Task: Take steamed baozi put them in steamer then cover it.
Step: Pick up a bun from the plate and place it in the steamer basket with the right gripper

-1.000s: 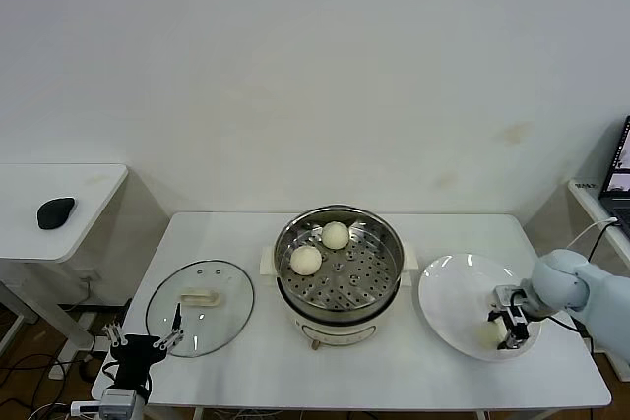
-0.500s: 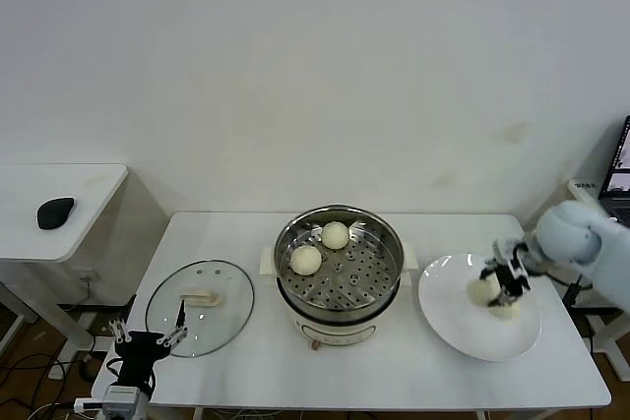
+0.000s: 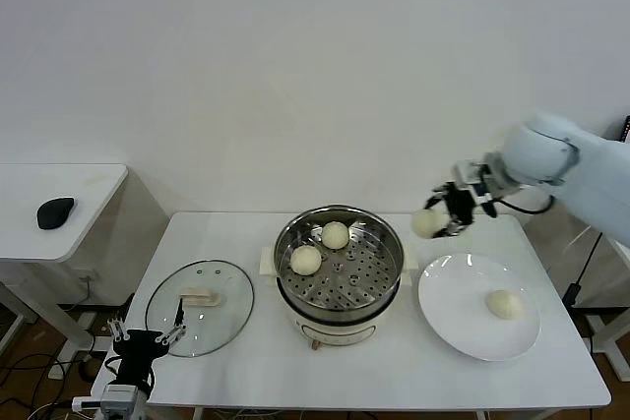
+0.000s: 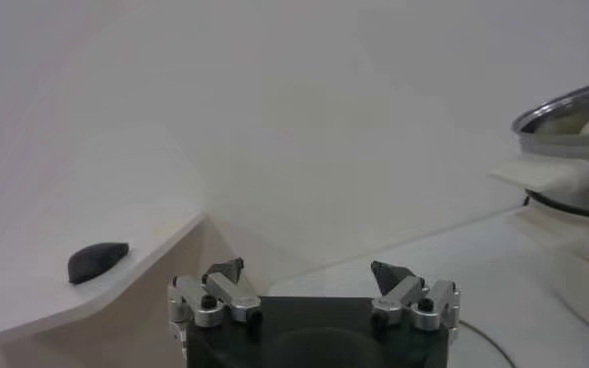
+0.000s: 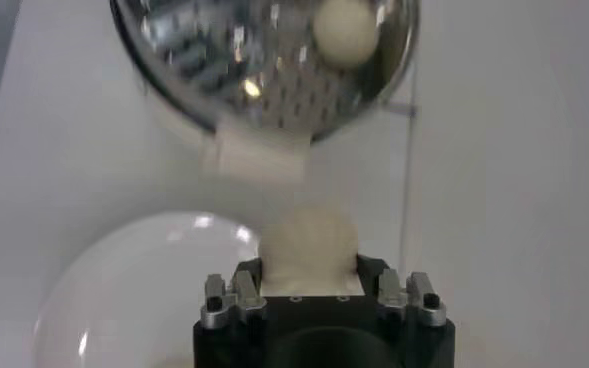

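The robot's right gripper will release the baozi on the bare front part of the steamer's perforated tray (image 3: 338,288) (image 5: 206,20). The held baozi is now in the air beside the steamer.
My right gripper (image 3: 439,216) is shut on a cream-white baozi (image 3: 426,222) and holds it in the air just right of the steamer (image 3: 339,268), above the table. In the right wrist view the held baozi (image 5: 308,243) fills the gap between the jaws. Two baozi (image 3: 306,260) (image 3: 336,235) lie on the perforated tray inside the steamer. One baozi (image 3: 504,304) lies on the white plate (image 3: 455,317). The glass cover (image 3: 201,320) with its cream handle lies flat on the table left of the steamer. My left gripper (image 3: 145,343) is open and parked at the table's front left edge.
A higher white side table (image 3: 59,206) with a black mouse (image 3: 55,211) stands at the left. A laptop edge (image 3: 625,135) shows at the far right. The steamer's rim (image 4: 574,115) shows in the left wrist view.
My right gripper closed on a baozi on the plate, lifted it and carried it up and left toward the steamer. One baozi stays on the plate. The left arm has not moved.
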Robot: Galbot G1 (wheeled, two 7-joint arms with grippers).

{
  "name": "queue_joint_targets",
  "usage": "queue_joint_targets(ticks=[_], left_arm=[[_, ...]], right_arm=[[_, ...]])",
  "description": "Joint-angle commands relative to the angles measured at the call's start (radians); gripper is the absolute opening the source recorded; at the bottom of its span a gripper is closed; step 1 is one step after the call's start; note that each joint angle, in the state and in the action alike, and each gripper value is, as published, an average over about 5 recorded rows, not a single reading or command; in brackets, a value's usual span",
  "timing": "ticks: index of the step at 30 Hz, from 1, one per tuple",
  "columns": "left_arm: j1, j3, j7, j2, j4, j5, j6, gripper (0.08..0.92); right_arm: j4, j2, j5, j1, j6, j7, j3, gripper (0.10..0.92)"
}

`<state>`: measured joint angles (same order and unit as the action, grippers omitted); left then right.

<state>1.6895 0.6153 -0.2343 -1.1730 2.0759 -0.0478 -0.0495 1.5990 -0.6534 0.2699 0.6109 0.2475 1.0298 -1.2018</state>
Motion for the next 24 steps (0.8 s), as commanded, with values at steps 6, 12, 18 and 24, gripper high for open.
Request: queue_joint_targets(ticks=[6, 12, 18, 24], left_arm=[[0.004, 0.017, 0.001, -0.008, 0.001, 0.001, 0.003, 0.823], [0.007, 0.023, 0.0, -0.018, 0.001, 0.002, 0.005, 0.823], [0.01, 0.028, -0.003, -0.027, -0.002, 0.003, 0.015, 0.823], [0.011, 0.034, -0.004, -0.033, -0.002, 0.001, 0.018, 0.823]], right_arm=[[0.033, -0.252, 0.015, 0.065, -0.211, -0.081, -0.163, 0.594], [-0.008, -0.311, -0.145, 0.038, -0.343, -0.083, -0.204, 0.596], [-0.032, -0.361, -0.241, 0.006, -0.415, -0.088, -0.209, 0.602], [-0.034, -0.397, -0.3, -0.008, -0.468, -0.084, -0.22, 0.602]])
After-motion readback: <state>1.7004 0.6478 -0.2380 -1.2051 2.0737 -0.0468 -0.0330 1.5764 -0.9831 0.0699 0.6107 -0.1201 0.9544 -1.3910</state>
